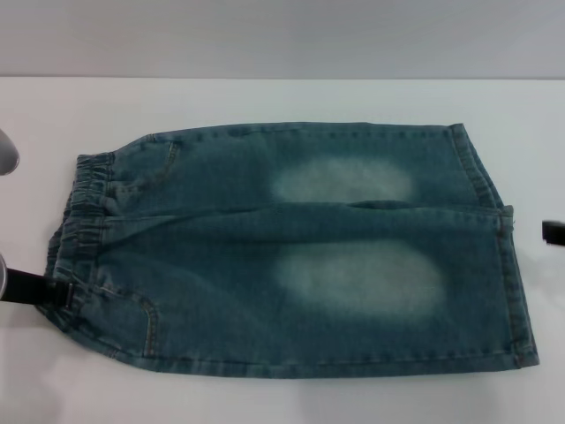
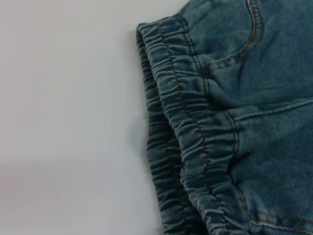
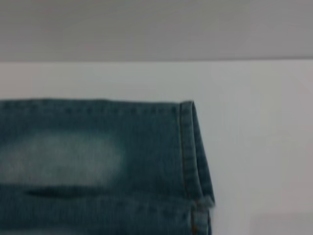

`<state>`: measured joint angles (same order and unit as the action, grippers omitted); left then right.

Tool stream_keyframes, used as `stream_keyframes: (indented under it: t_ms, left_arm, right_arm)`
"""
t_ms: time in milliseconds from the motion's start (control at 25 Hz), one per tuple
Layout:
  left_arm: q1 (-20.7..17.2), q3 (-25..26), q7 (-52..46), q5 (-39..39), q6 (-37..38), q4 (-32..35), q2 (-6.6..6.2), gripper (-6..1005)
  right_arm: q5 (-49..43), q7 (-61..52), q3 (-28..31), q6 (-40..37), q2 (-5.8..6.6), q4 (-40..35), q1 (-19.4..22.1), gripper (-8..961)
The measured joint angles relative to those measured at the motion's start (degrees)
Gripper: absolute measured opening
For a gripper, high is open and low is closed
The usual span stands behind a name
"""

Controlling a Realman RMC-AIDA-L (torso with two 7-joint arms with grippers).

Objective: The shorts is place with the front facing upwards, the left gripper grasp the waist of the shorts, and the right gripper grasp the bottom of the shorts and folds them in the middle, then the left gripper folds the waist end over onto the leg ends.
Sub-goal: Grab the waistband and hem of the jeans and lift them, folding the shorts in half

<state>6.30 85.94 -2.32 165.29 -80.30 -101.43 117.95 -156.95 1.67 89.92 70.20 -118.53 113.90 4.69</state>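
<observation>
Next, I close my right gripper on the hem's near corner (image 1: 522, 343) at the blue denim shorts' near leg end.
The blue denim shorts (image 1: 291, 256) lie flat on the white table, front up, with two pale faded thigh patches. The gathered waist (image 1: 84, 208) is at the left and the straight leg ends (image 1: 510, 265) are at the right. My left gripper (image 1: 40, 288) shows as a black bar reaching in from the left edge, its tip at the near corner of the waist. Only a small black piece of my right gripper (image 1: 553, 232) shows at the right edge, just off the leg hems. The left wrist view shows the puckered waist (image 2: 190, 132) from close above, and the right wrist view shows the far hem corner (image 3: 188, 147).
The white table (image 1: 265, 97) runs back to a grey wall. Bare tabletop surrounds the shorts on all sides. A rounded silver-grey part (image 1: 5, 152) pokes in at the left edge, beyond the waist.
</observation>
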Motion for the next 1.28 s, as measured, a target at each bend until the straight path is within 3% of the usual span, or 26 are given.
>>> stream_keyframes:
  t_ms: [320,1280]
  left_arm:
    - [0.68,0.02,0.06,0.03,0.21,0.41,0.00,63]
    - [2.14,0.66,0.10,0.03,0.57,2.14,-0.09,63]
  right_arm:
    - [0.00,0.00,-1.29,5.72,-0.20,0.48,-0.02,625]
    - [-0.06,-0.38,-4.50,9.45,-0.32,-1.59,0.59,624]
